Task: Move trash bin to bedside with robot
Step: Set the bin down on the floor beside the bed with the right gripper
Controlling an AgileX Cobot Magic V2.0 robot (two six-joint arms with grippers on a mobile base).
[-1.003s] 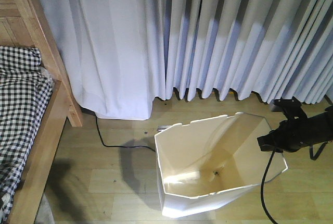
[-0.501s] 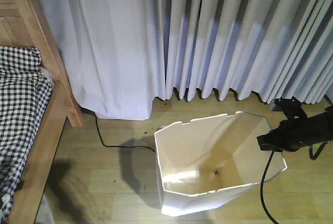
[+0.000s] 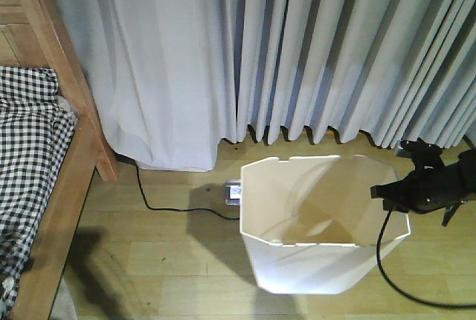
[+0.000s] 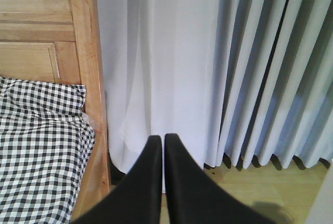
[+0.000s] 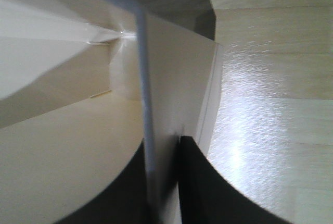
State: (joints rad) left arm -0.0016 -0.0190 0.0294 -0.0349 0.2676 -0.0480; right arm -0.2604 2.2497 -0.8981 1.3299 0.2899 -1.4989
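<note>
My right gripper will release the white trash bin on the wood floor (image 3: 288, 274), close to the small socket box. The bin still hangs above the floor in front of the curtain.
The white trash bin (image 3: 297, 260) hangs upright above the wood floor in front of the curtain, cream inside. My right gripper (image 3: 381, 191), on a slim black arm, is shut on the bin's right rim. In the right wrist view the rim wall (image 5: 156, 109) runs between my two black fingers (image 5: 200, 182), one inside and one outside. The bed (image 3: 71, 178), with a light wooden frame and checked bedding (image 3: 26, 149), is at the far left, well apart from the bin. My left gripper (image 4: 162, 139) is shut and empty, pointing at the curtain beside the bed frame (image 4: 86, 78).
Pale pleated curtains (image 3: 297, 52) hang to the floor behind the bin. A black cable (image 3: 160, 205) lies on the floor from the bed corner to a small socket box (image 3: 233, 192) left of the bin. Another black cable (image 3: 387, 260) trails from the right arm.
The bin was tilted with its mouth facing me; it now hangs upright and is a little farther right. My right gripper has stayed on its right rim and shifted slightly.
</note>
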